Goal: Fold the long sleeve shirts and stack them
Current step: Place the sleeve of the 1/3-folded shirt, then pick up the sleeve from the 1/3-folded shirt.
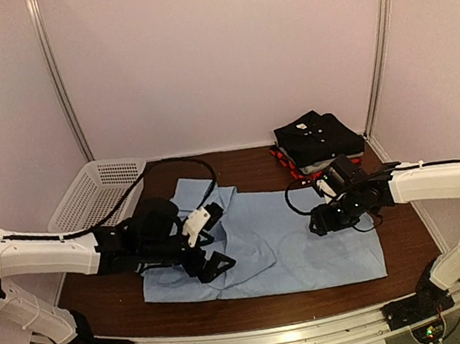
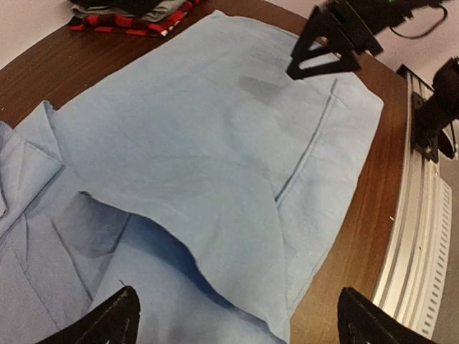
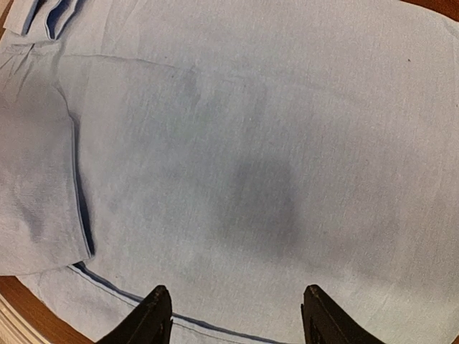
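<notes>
My left gripper is going to close on the folded flap's far end point(image 1: 228, 229) point(image 2: 98, 196), on the side of the light blue shirt that lies toward the back of the table.
A light blue shirt point(image 1: 307, 238) lies spread flat on the brown table, with one flap folded over its left part point(image 2: 201, 129). My left gripper point(image 1: 211, 263) hovers over that folded left edge. Its jaws are wide open point(image 2: 237, 304) and nothing sits between them. My right gripper point(image 1: 321, 221) hangs over the shirt's upper right area, open, with only flat cloth point(image 3: 251, 129) below its fingers point(image 3: 235, 294). It also shows in the left wrist view as the right gripper point(image 2: 323, 50). A stack of folded shirts point(image 1: 319, 139), black on top of grey and red plaid, sits at the back right.
A white mesh basket point(image 1: 97, 194) stands at the back left, against the left wall. The metal rail point(image 2: 419, 215) runs along the near edge. The folded stack point(image 2: 129, 14) lies just beyond the shirt's far corner.
</notes>
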